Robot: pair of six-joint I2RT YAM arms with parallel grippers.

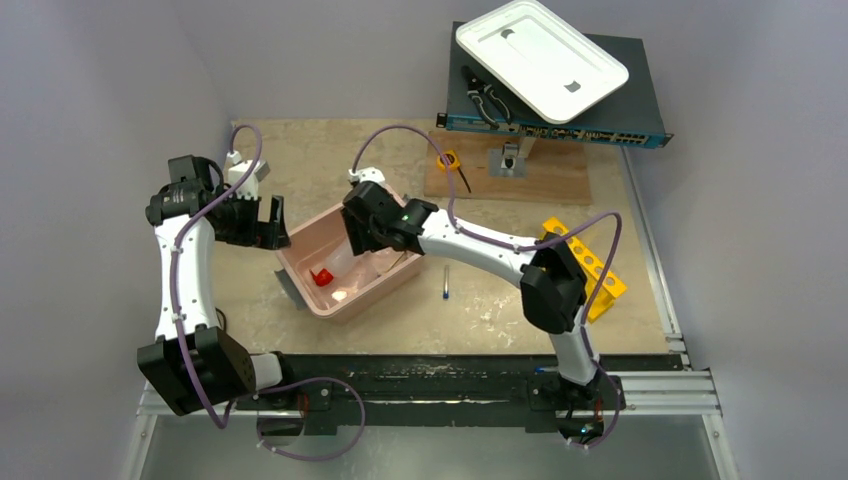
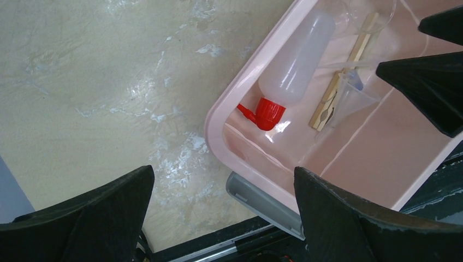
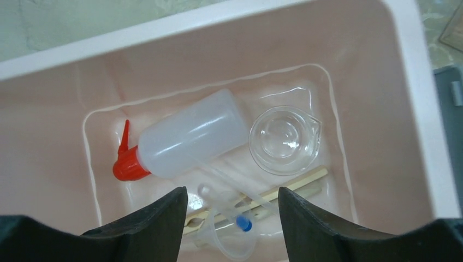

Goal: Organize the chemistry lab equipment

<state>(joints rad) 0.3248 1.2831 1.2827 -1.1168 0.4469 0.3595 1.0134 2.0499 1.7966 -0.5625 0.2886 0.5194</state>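
Note:
Next, my right gripper closes on the blue tip point(image 1: 446, 294) of the clear tube that lies on the table beside the pink bin.
A pink bin point(image 1: 300, 290) holds the translucent squeeze bottle point(image 3: 191, 136) with its red nozzle, a clear beaker point(image 3: 284, 139), wooden sticks point(image 3: 306, 177), a funnel point(image 3: 224, 240) and a thin clear tube with a blue tip point(image 3: 244, 222). My right gripper point(image 3: 232, 191) hangs open over the bin, and the tube lies loose below the gap, touching neither finger. My left gripper point(image 2: 223, 170) stands wide open and empty at the bin's left corner point(image 2: 229, 109). Another blue-tipped tube point(image 1: 445, 283) lies on the table. The yellow holed rack point(image 1: 590, 265) sits behind the right arm.
A white tray point(image 1: 540, 58) rests on a black box at the back right, with black-handled pliers point(image 1: 485, 95) beside it. A yellow tape measure point(image 1: 449, 160) lies on a wooden board point(image 1: 540, 175). A grey piece point(image 2: 262, 199) sticks out under the bin's near edge.

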